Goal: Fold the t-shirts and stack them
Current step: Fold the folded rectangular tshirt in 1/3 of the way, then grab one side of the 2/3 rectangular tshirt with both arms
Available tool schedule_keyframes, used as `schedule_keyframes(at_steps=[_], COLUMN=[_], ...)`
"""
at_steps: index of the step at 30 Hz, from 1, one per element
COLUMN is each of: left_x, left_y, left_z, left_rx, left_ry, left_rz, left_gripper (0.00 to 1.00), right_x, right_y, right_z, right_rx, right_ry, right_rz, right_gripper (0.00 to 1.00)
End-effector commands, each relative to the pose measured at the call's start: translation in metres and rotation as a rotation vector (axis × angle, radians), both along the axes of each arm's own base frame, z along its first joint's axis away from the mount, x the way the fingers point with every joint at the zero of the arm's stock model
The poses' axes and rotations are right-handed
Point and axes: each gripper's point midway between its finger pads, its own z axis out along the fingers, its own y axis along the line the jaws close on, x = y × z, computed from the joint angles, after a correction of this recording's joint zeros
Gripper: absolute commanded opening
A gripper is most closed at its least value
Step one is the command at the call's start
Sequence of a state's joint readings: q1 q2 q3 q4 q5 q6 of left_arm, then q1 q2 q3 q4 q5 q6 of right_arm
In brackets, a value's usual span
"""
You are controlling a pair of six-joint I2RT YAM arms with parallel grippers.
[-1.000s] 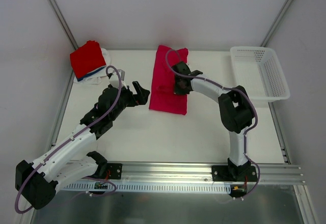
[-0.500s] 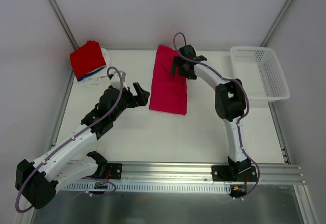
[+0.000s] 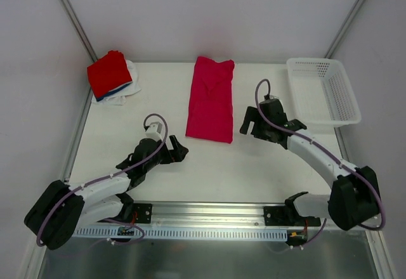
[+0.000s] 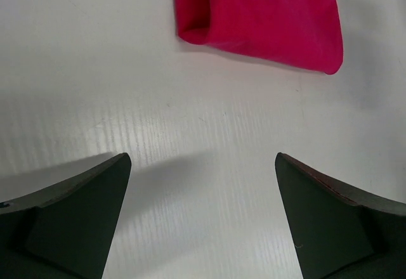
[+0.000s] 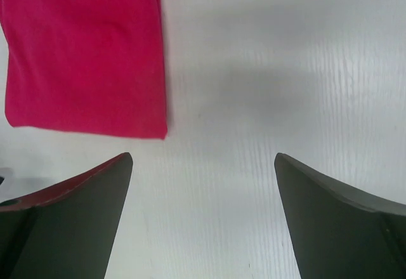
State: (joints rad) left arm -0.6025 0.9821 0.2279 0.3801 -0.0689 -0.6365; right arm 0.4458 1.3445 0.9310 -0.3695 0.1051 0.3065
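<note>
The robot's right gripper needs to next go to the crimson-pink t-shirt's near corner (image 3: 229, 141) (image 5: 162, 135), the one closer to that gripper, and close there.
A crimson-pink t-shirt (image 3: 211, 100) lies flat at the middle back of the table, folded into a long strip with some creases at its far end. At the back left sits a stack with a bright red t-shirt (image 3: 109, 73) on top, a blue edge (image 3: 122, 90) under it and white cloth (image 3: 131, 71) below. My left gripper (image 3: 179, 149) is open over bare table, near-left of the pink shirt (image 4: 260, 16). My right gripper (image 3: 249, 122) is open to the right of the shirt's near end (image 5: 82, 51). Nothing is between either pair of fingers.
A white plastic mesh basket (image 3: 335, 111) stands at the back right, just beyond the right arm. Grey walls close in the table at the back and sides. A metal rail with the arm bases runs along the near edge (image 3: 209, 215).
My right gripper opened, let go of the pink shirt and pulled back from the far end to the near right. The left arm drew back toward the near edge. The shirt lies flatter.
</note>
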Motion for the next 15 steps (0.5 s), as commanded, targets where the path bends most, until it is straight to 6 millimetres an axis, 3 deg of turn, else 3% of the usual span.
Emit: schedule_keyframes(at_steps=[1,2,3,4,8,15], left_x=[0.015,0.015,0.017,0.019,0.031,0.047], left_y=[-0.031,-0.034,-0.042,-0.043,-0.049,-0.038], left_z=[0.041,0.041,0.054,0.046,0.046,0.012], left_rx=[-0.215,-0.231,-0.279,-0.28,-0.372,-0.372], left_ry=[-0.148,-0.149,-0.191,-0.173,-0.161,-0.072], left_rz=[-0.064,-0.075,-0.108,-0.108,-0.108,0.026], left_gripper=[0.99,0.99,0.99,0.99,0.99,0.97], right_x=[-0.021,-0.031,-0.036,-0.039,-0.053,-0.068], right_y=[0.002,-0.001,0.0,-0.001,-0.005,-0.019], right_z=[-0.001,-0.012,-0.013,-0.01,-0.019,-0.02], right_rx=[0.094,0.099,0.114,0.129,0.14,0.105], right_ry=[-0.026,-0.01,-0.009,-0.024,-0.011,-0.015], right_rz=[-0.04,-0.043,-0.05,-0.052,-0.066,-0.079], right_gripper=[0.99,0.99,0.99,0.99,0.99,0.99])
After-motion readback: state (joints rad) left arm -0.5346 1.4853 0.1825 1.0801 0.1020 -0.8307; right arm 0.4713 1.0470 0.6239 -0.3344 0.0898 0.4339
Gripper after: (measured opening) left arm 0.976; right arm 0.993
